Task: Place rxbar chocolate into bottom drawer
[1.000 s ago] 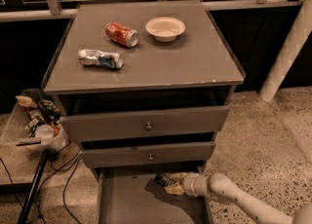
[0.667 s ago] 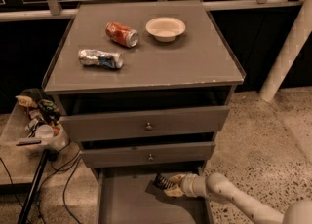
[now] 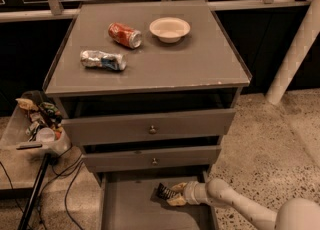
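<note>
Next, I release the rxbar chocolate, now held low over that drawer's floor, on the bottom drawer's inside (image 3: 164, 194), below the knob of the drawer above it.
The rxbar chocolate (image 3: 164, 192), a small dark bar with pale stripes, sticks out to the left from between my gripper's pale fingers. My gripper (image 3: 172, 195) reaches in from the lower right and is shut on the bar, holding it low over the floor of the bottom drawer (image 3: 127, 209). The bottom drawer is pulled out, a wide shallow grey tray under the two upper drawers. My arm (image 3: 235, 204) crosses the drawer's right wall.
The two upper grey drawers (image 3: 150, 129) with small knobs are shut above the gripper. On the cabinet top lie a red soda can (image 3: 125, 35), a crushed silver-blue can (image 3: 103, 60) and a white bowl (image 3: 170, 28). A cluttered bin (image 3: 37, 124) and cables are at the left.
My gripper has moved a little to the left and further over the drawer floor with the bar still in it. Nothing on the cabinet top has moved.
</note>
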